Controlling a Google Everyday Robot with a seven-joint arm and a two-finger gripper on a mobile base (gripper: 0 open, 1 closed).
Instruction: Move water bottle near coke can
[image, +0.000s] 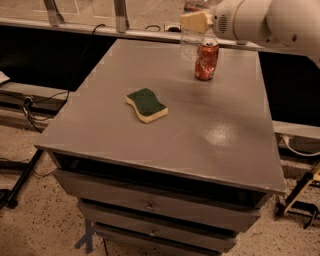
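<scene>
I need to release the water bottle on the grey table top just in front of the coke can (214, 85).
The coke can (206, 61) is red with white script and a silver top, and stands upright at the far right of the grey table top (165, 140). The water bottle (188, 47) is clear plastic and is held up just left of the can, close to it. Only its lower body shows, and its cap is out of view above the picture's top edge. My gripper (193, 23) reaches in from the top right on a white arm (260, 20). Its beige fingers (196, 22) are closed around the bottle's middle.
A green and yellow sponge (146, 105) lies near the middle of the table. Drawers (150, 205) sit under the top. A metal rail (120, 15) runs behind the far edge. Cables (25, 105) lie on the floor at left.
</scene>
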